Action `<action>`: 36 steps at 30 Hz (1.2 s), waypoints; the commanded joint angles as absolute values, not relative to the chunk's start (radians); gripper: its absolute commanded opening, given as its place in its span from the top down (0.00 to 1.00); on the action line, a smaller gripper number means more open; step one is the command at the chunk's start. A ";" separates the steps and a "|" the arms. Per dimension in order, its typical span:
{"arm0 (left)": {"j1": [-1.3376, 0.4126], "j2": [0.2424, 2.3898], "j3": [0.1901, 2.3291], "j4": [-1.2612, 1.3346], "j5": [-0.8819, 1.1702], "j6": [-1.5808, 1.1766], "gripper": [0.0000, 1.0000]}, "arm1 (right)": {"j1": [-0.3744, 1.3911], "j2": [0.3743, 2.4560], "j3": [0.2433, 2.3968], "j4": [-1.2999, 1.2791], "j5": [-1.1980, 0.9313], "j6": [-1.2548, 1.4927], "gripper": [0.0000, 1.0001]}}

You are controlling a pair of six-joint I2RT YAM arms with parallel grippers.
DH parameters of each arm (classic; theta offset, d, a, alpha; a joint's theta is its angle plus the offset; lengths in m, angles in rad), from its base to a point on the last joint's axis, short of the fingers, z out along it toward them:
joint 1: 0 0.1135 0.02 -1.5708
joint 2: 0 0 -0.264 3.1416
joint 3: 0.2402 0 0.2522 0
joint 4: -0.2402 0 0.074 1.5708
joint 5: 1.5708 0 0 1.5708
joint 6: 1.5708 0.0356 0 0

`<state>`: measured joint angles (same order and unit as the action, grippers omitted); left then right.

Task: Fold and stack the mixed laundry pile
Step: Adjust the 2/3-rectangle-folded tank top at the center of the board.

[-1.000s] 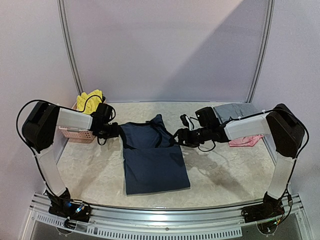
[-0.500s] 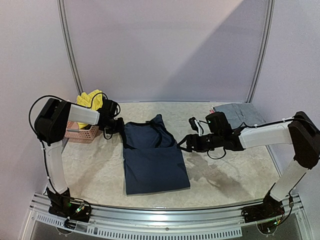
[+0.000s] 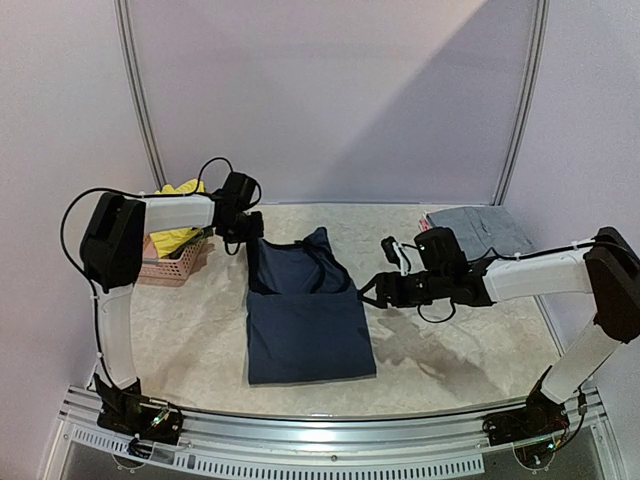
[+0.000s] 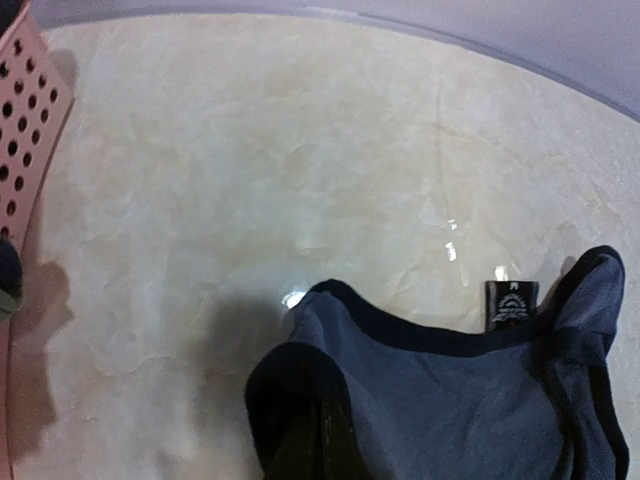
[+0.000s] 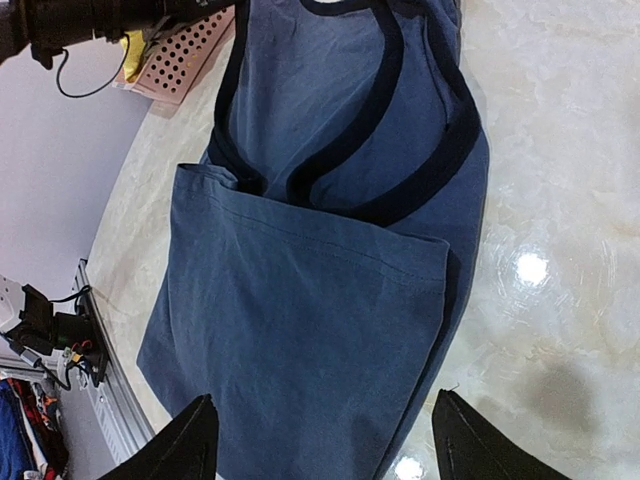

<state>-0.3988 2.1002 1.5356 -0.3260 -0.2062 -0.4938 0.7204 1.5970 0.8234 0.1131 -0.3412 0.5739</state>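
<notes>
I need to next close my right gripper on the near corner (image 3: 373,375) of the navy blue top, at the folded edge's end on that gripper's side.
The navy blue top (image 3: 305,320) lies flat mid-table, its lower half folded up over the straps. My left gripper (image 3: 250,230) is at its far left shoulder strap, shut on the dark strap edge, which bunches over the fingertips (image 4: 325,440) in the left wrist view; the top (image 4: 470,400) spreads to the right there. My right gripper (image 3: 368,292) hovers open at the top's right edge, its fingers (image 5: 195,440) spread wide over the folded cloth (image 5: 320,300). Folded grey trousers (image 3: 480,228) lie at the back right. A yellow garment (image 3: 178,215) sits in the basket.
The pink lattice basket (image 3: 170,262) stands at the back left, close behind my left arm; its wall shows as the basket (image 4: 30,100) in the left wrist view and as the basket (image 5: 185,55) in the right wrist view. A black label (image 4: 511,302) sits at the neckline.
My left gripper has closed on the top's shoulder strap and shifted back and to the right. The right arm swung right from the navy top's right edge, then held still, open.
</notes>
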 commanded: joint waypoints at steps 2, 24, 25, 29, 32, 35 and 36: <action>-0.493 2.262 1.756 -0.592 -0.375 -0.466 0.94 | 0.729 1.585 0.803 0.110 -0.320 0.564 0.26; -0.649 1.902 1.565 -0.615 -0.305 -0.354 0.33 | 0.754 1.561 0.784 0.026 -0.271 0.538 0.23; -0.657 1.853 1.508 -0.611 -0.308 -0.359 0.32 | 0.765 1.555 0.778 0.011 -0.263 0.530 0.23; -0.720 1.664 1.260 -0.588 -0.332 -0.390 0.33 | 0.842 1.517 0.755 -0.078 -0.207 0.491 0.22; -0.800 1.538 1.114 -0.615 -0.372 -0.441 0.35 | 0.895 1.490 0.727 -0.121 -0.181 0.474 0.21; -0.901 1.423 0.982 -0.633 -0.379 -0.508 0.37 | 0.936 1.459 0.673 -0.116 -0.185 0.496 0.21; -0.930 1.388 0.938 -0.633 -0.376 -0.535 0.38 | 0.948 1.446 0.655 -0.113 -0.186 0.519 0.21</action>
